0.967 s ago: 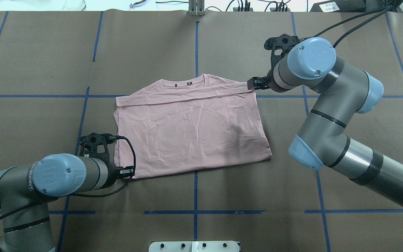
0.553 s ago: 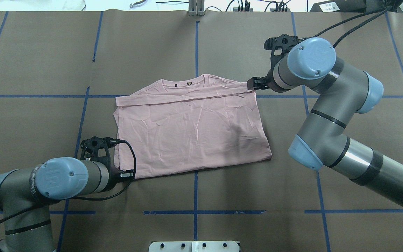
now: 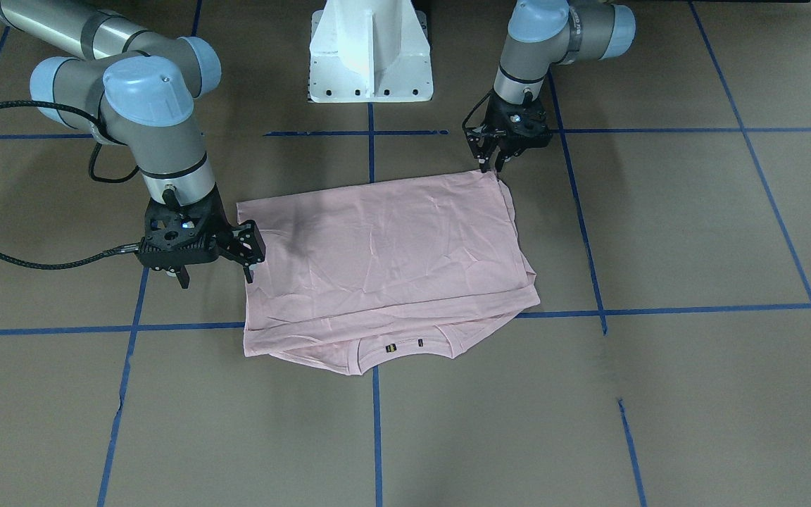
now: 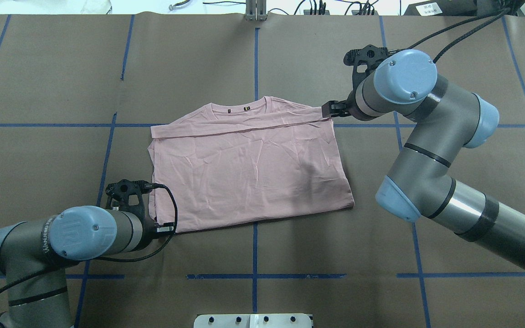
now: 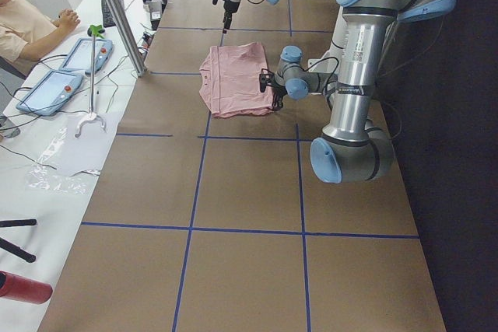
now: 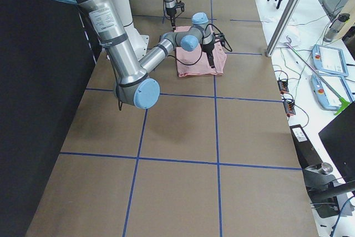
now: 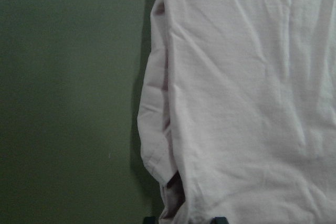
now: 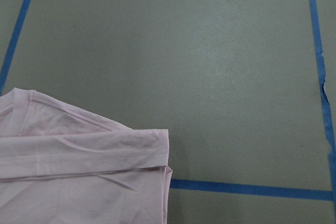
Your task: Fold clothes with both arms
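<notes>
The T-shirt's near corner is too shallow in my left gripper, so I will open it, lift clear and pinch the side fold farther in from the T-shirt's edge (image 3: 500, 185).
The clothes are one pale pink T-shirt (image 4: 249, 173) lying folded and flat mid-table, collar (image 4: 239, 108) at the far edge. The print is hidden. My left gripper (image 4: 166, 226) sits low at the shirt's near left corner, seen on the right in the front-facing view (image 3: 493, 165). In its wrist view the fingertips (image 7: 218, 220) stand apart, with the cloth's (image 7: 236, 103) edge between them. My right gripper (image 4: 327, 109) hovers at the far right corner (image 8: 163, 171), which lies flat. The jaws look open, and the fingers do not show in the right wrist view.
The white pedestal base (image 3: 370, 56) stands at the robot's side of the table. Blue tape lines (image 4: 255, 59) grid the brown table cover. In the exterior left view a person (image 5: 23, 25) sits at a side bench with tablets (image 5: 47, 91), behind a metal post (image 5: 117, 13).
My left arm has drawn back a little toward the near table edge, with its gripper still at the shirt's corner. The right arm and the shirt have not moved.
</notes>
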Controlling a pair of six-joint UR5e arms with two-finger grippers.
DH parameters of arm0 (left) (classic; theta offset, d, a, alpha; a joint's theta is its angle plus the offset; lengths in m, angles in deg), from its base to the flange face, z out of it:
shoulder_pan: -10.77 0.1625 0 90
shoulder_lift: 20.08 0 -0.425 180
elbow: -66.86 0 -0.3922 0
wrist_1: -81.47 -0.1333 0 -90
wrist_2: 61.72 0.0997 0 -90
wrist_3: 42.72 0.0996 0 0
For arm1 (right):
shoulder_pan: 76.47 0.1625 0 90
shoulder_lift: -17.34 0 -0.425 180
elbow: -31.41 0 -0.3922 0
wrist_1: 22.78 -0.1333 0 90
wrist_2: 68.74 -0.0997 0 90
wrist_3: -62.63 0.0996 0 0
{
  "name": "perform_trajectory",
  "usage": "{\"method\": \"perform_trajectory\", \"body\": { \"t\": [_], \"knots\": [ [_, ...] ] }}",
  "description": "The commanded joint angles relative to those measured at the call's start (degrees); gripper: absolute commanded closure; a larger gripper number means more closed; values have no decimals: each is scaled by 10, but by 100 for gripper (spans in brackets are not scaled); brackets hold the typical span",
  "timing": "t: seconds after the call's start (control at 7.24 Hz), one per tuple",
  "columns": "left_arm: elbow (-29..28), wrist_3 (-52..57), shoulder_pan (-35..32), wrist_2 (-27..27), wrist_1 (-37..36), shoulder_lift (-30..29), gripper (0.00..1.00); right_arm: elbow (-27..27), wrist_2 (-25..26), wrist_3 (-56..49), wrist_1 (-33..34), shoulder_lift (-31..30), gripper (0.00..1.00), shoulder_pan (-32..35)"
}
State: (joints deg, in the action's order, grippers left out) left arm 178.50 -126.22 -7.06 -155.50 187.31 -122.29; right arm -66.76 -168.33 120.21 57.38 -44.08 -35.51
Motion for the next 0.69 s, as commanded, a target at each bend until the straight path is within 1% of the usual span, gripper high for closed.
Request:
{"method": "perform_trajectory", "body": {
  "t": [0.0,0.28,0.55],
  "knots": [
    [-2,1,2,1,1,0,100,1,0,0,0,0,0,0],
    [-1,27,-7,1,1,0,100,1,1,0,0,0,0,-1],
    [-3,109,-50,0,1,10,100,3,1,0,0,1,0,-2]
  ]
}}
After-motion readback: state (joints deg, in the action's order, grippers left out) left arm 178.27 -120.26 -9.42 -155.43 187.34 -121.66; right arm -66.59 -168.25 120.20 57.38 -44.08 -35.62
